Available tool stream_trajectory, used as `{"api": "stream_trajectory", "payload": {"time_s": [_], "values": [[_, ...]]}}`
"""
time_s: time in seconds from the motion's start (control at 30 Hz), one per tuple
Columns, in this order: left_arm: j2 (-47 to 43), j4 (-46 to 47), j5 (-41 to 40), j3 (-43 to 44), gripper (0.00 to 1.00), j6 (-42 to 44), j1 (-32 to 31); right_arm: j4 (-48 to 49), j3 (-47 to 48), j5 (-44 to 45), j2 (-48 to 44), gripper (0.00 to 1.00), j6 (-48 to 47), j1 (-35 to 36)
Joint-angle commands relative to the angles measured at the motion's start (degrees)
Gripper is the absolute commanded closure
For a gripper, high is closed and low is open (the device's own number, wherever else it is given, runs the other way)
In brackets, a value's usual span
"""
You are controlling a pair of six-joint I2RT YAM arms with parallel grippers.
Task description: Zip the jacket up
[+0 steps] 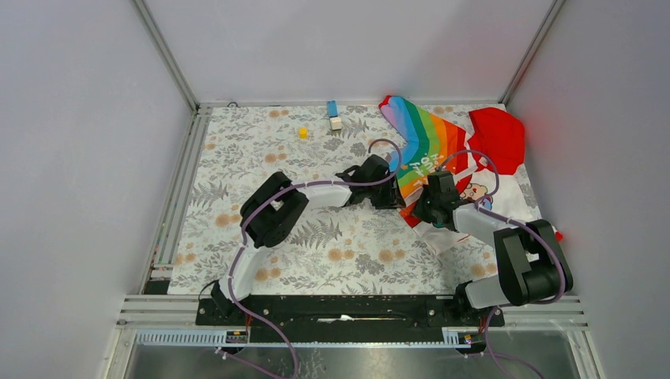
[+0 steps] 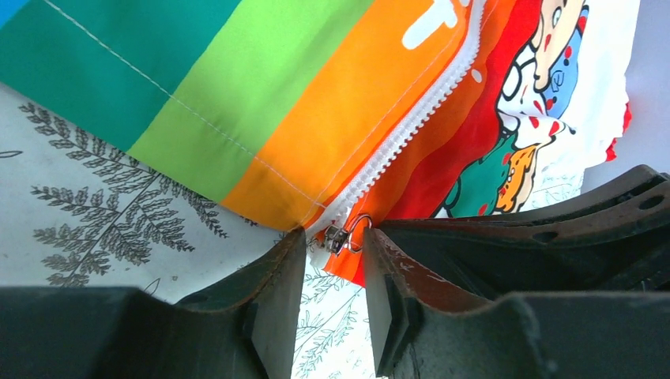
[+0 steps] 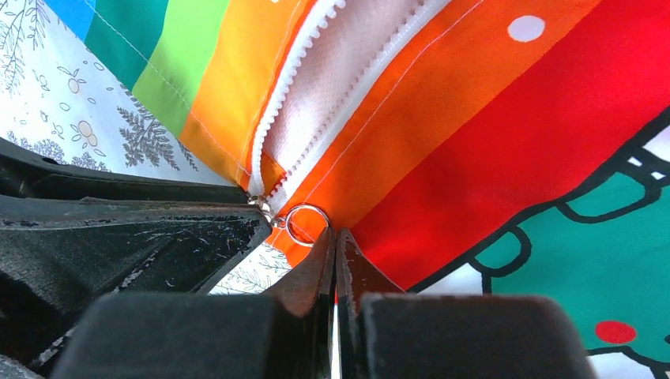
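Note:
I am pinching the hem beside the ring pull with my right gripper, away from the white teeth, so I need to take the red side's zipper edge [image 3: 298, 177] above the slider.
The jacket [image 1: 442, 150] lies at the back right of the table, rainbow panel up and red hood [image 1: 499, 136] at the far side. Its white zipper [image 2: 411, 126] is parted above the hem, showing pale lining [image 3: 332, 87]. The metal slider with its ring pull [image 2: 345, 235] sits at the bottom hem. My left gripper [image 2: 336, 241] is open, its fingertips on either side of the slider, not touching it. My right gripper [image 3: 336, 237] is shut on the orange-red hem just right of the ring pull [image 3: 306, 223]. In the top view the two grippers [image 1: 391, 196] [image 1: 423, 209] meet at the hem.
A small blue and white object [image 1: 333, 114] and a tiny yellow cube [image 1: 303, 133] lie near the table's back edge. Metal frame rails and grey walls close in the floral tablecloth [image 1: 316, 245]. The left gripper's finger [image 3: 118, 229] shows in the right wrist view.

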Motion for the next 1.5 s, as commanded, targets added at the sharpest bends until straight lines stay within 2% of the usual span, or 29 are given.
{"api": "stream_trajectory", "payload": {"time_s": [0.0,0.23,0.3,0.43,0.53,0.63,0.7,0.83,0.9,1.03,1.33,1.47], "values": [[0.52,3.72,2.02,-0.95,0.62,-1.30,-0.25,-1.71,-0.83,-0.15,-1.50,1.00,-0.93,-0.22],[-0.59,10.84,4.91,-4.29,0.69,-2.23,-0.21,-1.63,-0.92,-0.32,-1.62,1.00,-0.94,-0.23],[-0.38,11.08,5.26,-4.25,0.77,-1.79,-0.25,-0.74,-1.12,-0.32,-1.97,1.00,-0.93,-0.22],[-1.74,14.92,5.85,-6.85,0.85,-0.12,-0.10,0.13,-1.50,-0.33,-3.31,0.98,-1.18,-0.23],[-3.15,19.40,6.94,-9.25,0.88,3.12,0.08,-0.74,-1.08,-1.23,-4.52,0.88,-0.85,-0.82],[-3.68,24.33,8.46,-11.58,0.93,6.06,0.41,-0.75,-0.64,-6.61,-5.40,0.80,0.83,-4.22],[-3.78,27.80,10.57,-13.04,0.96,7.82,0.73,-2.56,-0.12,-9.29,-6.02,0.67,2.93,-6.35],[-4.02,36.62,14.38,-16.22,1.00,9.43,0.92,-4.36,0.46,-8.88,-7.77,0.28,11.02,-7.96],[-4.42,41.60,16.26,-17.65,1.00,9.94,0.80,-7.39,1.67,-7.12,-7.65,0.22,15.51,-8.48],[-6.14,49.91,19.13,-20.01,1.00,12.30,0.62,-10.14,3.58,-6.53,-7.58,0.21,17.77,-8.81],[-5.36,58.32,23.11,-20.33,1.00,15.34,-0.22,-11.94,4.06,-5.10,-9.25,0.25,23.48,-8.79],[-4.93,58.01,24.44,-19.45,1.00,16.87,-0.77,-12.16,4.60,-6.07,-8.32,0.36,25.71,-9.03]]}}
